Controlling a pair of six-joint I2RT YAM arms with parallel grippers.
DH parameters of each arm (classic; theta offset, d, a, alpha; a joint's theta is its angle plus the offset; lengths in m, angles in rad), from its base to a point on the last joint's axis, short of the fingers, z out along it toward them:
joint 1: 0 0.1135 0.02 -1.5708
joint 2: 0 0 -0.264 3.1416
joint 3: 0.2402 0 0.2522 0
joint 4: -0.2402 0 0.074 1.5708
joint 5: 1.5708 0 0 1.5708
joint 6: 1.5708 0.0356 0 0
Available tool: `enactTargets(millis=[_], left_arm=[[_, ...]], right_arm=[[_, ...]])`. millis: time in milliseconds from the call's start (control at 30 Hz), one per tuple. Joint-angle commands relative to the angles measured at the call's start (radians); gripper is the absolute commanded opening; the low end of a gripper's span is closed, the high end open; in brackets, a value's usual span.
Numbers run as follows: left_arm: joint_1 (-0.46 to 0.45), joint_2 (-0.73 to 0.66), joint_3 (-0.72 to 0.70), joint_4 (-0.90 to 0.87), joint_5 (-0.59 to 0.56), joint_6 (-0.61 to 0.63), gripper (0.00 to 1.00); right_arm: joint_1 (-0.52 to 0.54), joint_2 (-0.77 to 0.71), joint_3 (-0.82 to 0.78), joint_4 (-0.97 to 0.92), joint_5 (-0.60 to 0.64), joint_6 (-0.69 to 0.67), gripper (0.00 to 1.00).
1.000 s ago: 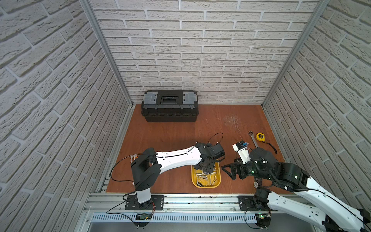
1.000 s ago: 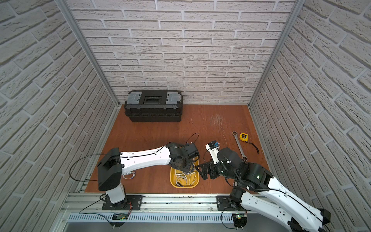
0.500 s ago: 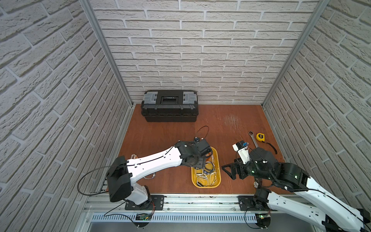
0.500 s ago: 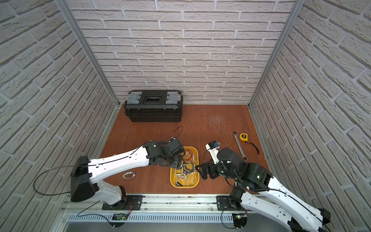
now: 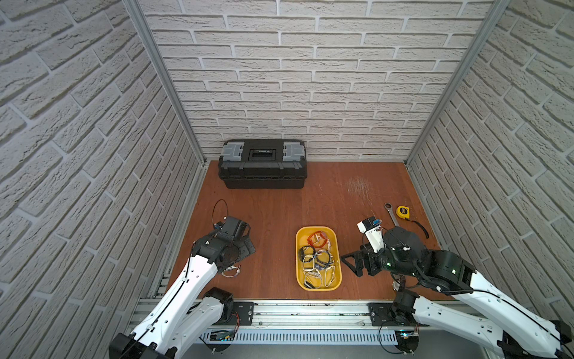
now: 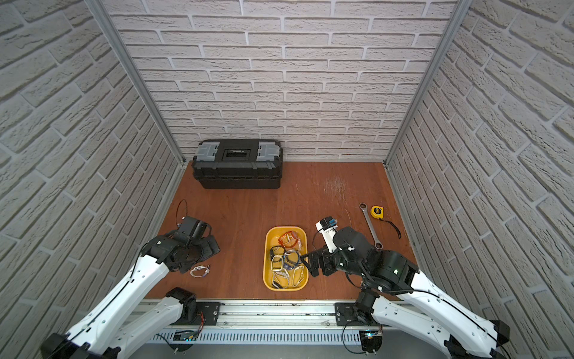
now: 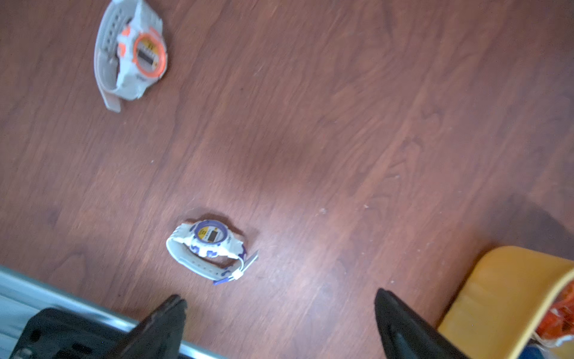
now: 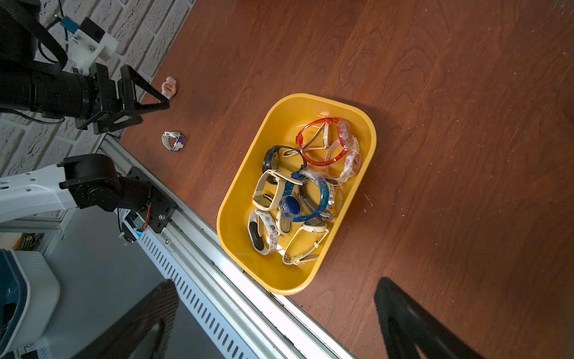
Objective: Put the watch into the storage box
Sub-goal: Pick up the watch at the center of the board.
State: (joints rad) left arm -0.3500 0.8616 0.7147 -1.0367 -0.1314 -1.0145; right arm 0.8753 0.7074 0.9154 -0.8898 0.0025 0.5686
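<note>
Next, my left gripper needs to go to the white and purple watch and close on its strap's buckle end [image 5: 238, 273] [image 7: 238, 270], the end facing the storage box.
The storage box [image 5: 316, 229], a shallow yellow tray, lies near the table's front edge in both top views [image 6: 285, 228] and holds several watches. Two loose watches lie on the table to its left: a white and purple watch [image 7: 211, 248] and a white and orange watch [image 7: 136, 56]. My left gripper [image 7: 279, 310] hovers open and empty beside them, closer to the purple one [image 8: 172, 140]. My right gripper [image 8: 276, 295] hangs open and empty just right of the storage box [image 8: 239, 217]. In both top views only one pale watch [image 5: 231, 271] shows by the left gripper [image 5: 245, 248].
A black toolbox [image 5: 262, 163] stands against the back wall. A wrench [image 5: 392, 214] and a yellow tape measure [image 5: 403, 212] lie at the right. Brick walls close in three sides, and an aluminium rail [image 5: 310, 310] runs along the front.
My left arm has swung from above the storage box to the left side of the table, and its jaws now stand wide apart. The right arm has barely moved.
</note>
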Motion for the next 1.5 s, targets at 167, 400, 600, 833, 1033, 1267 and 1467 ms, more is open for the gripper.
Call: enactTargets(millis=[167,400,600,833,1033,1267,1467], left_arm=[[0.039,0.14,-0.019,0.053,0.062,0.047,0.89],[0.057,0.201,-0.043,0.085,0.085,0.06,0.77],[0.054,0.226,-0.08,0.12,0.117,0.049,0.73],[0.048,0.26,-0.108,0.15,0.124,0.045,0.7],[0.046,0.301,-0.142,0.197,0.122,0.053,0.64],[0.029,0.326,-0.143,0.239,0.129,0.065,0.44],[-0.055,0.319,-0.12,0.255,0.137,0.054,0.22]], right_arm=[[0.005,0.021,0.004,0.06,-0.001,-0.024,1.0],[0.005,0.024,-0.012,0.07,-0.001,-0.031,1.0],[0.005,0.03,-0.015,0.078,-0.003,-0.038,1.0],[0.005,0.027,-0.016,0.075,-0.002,-0.038,1.0],[0.005,0.028,-0.03,0.082,-0.002,-0.032,1.0],[0.005,0.04,-0.03,0.086,0.002,-0.03,1.0],[0.005,0.037,-0.029,0.083,0.011,-0.027,1.0]])
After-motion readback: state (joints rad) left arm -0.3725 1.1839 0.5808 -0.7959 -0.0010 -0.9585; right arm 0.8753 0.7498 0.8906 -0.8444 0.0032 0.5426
